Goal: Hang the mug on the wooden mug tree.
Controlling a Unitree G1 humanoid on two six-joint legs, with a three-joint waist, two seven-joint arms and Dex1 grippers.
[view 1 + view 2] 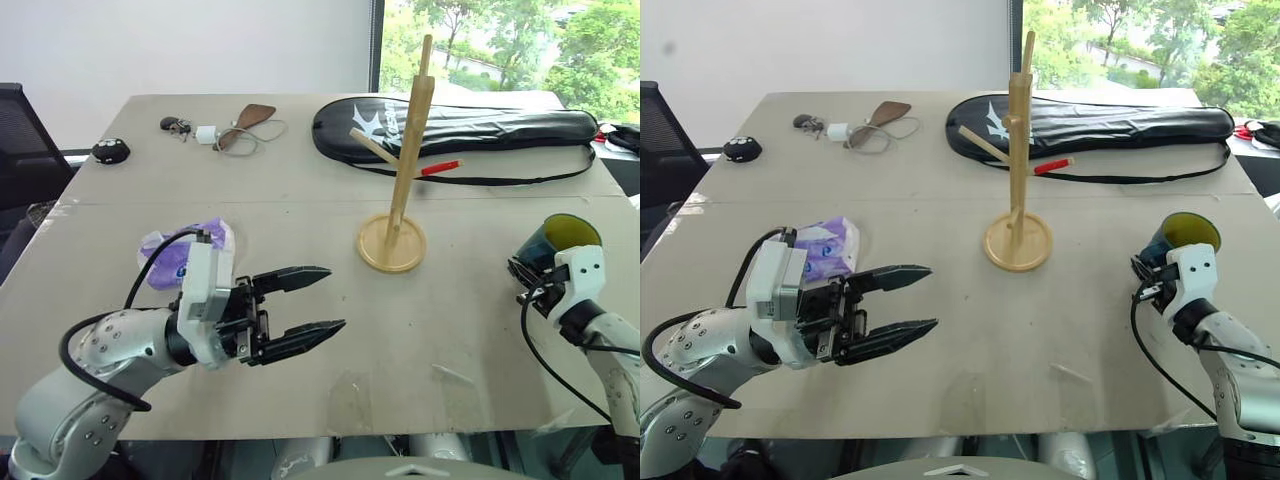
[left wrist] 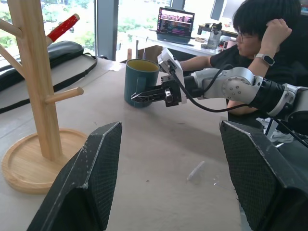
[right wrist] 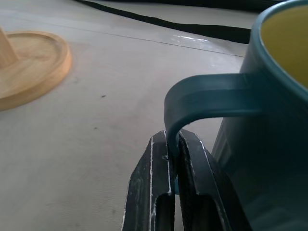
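My right gripper has the teal mug, now near the table's edge. It will let go of the mug with its handle hanging on the red peg of the wooden mug tree (image 1: 453,181).
The teal mug (image 1: 556,240) with a yellow inside is near the table's right edge. My right gripper (image 3: 173,140) is shut on the lower part of the mug's handle (image 3: 207,96), which is pinched between its two black fingers; the left wrist view also shows this grip on the mug (image 2: 139,82). The wooden mug tree (image 1: 410,140) stands upright on its round base (image 1: 392,245) in the middle of the table, well left of the mug. My left gripper (image 1: 335,298) hovers over the front left of the table, open with nothing in it, pointing toward the tree.
A purple tissue pack (image 1: 185,255) lies just behind my left wrist. A long black bag (image 1: 470,128) lies behind the tree, which has one peg wrapped in red. Keys, a charger and a black puck (image 1: 110,150) sit at the back left. A person (image 2: 260,33) sits beyond the table's right side.
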